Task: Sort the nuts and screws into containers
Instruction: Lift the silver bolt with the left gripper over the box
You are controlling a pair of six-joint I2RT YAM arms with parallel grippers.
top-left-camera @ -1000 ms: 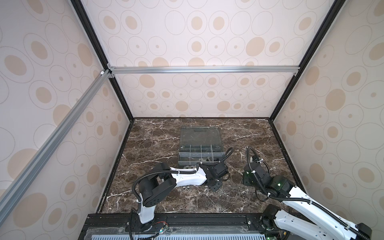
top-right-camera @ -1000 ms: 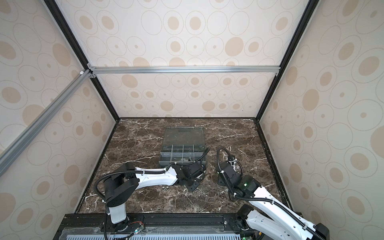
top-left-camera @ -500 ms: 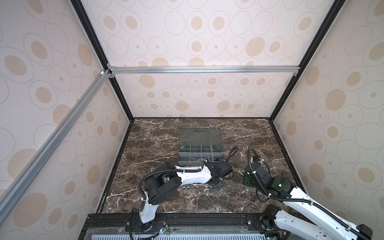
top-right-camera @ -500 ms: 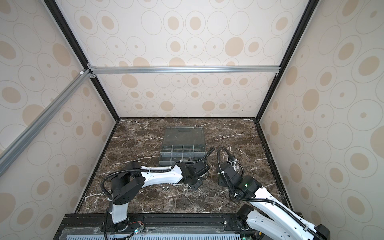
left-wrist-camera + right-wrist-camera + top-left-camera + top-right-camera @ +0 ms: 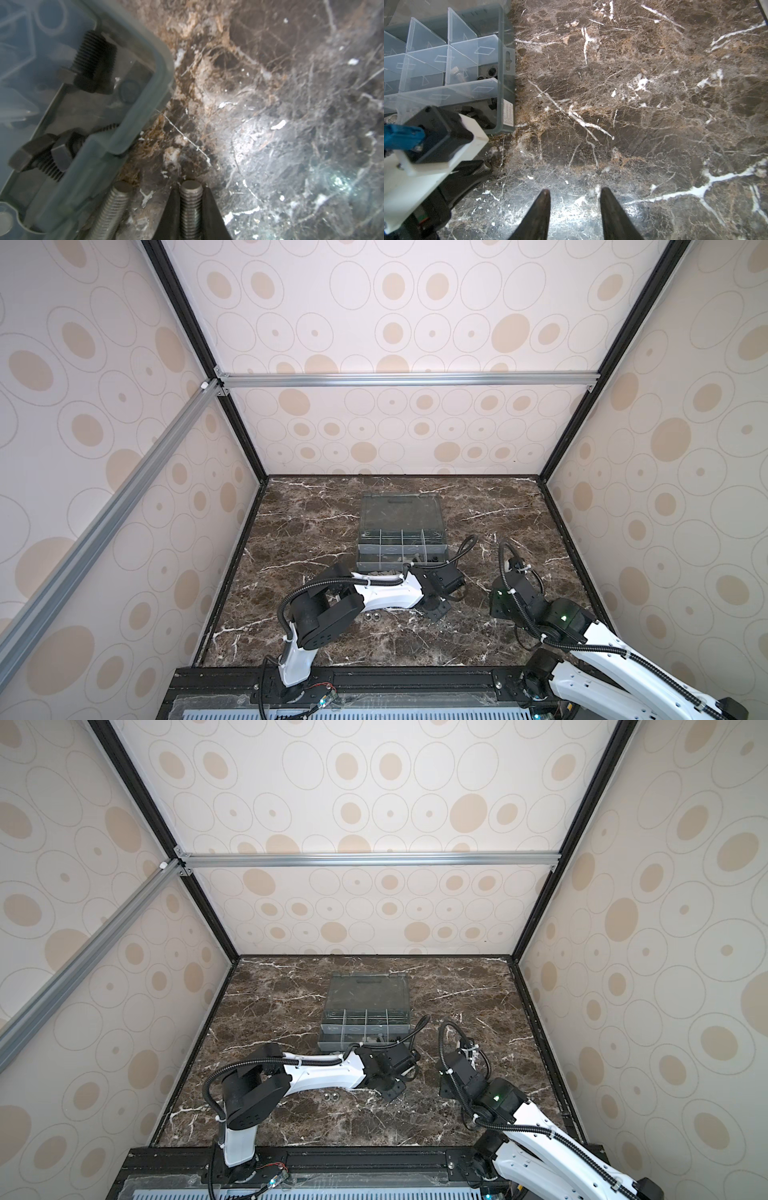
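My left gripper should drop the silver screw in the middle-row container (image 5: 412, 556) beside the black nuts in the grey organizer box.
In the left wrist view my left gripper (image 5: 190, 186) is shut on a silver screw (image 5: 191, 207), its threaded end poking out between the jaws just above the marble. A second silver screw (image 5: 116, 207) lies beside it, against the grey organizer box (image 5: 158, 68). Black screws (image 5: 91, 60) lie in that box's corner container. In both top views the box (image 5: 444, 548) sits mid-table, with my left gripper (image 5: 436, 611) in front of its near right corner. My right gripper (image 5: 574, 194) is open over bare marble. Two silver nuts (image 5: 372, 617) lie on the table.
The box's clear lid (image 5: 401, 510) lies open toward the back wall. In the right wrist view one container (image 5: 500, 62) holds a silver screw (image 5: 458, 73) and the next one black nuts (image 5: 491, 71). The left arm's wrist (image 5: 436, 135) crowds the box's near corner. Patterned walls enclose the table.
My left arm reached a little further right along the box front, and its jaws closed on the silver screw. The right arm drew back a little toward the front right, still open.
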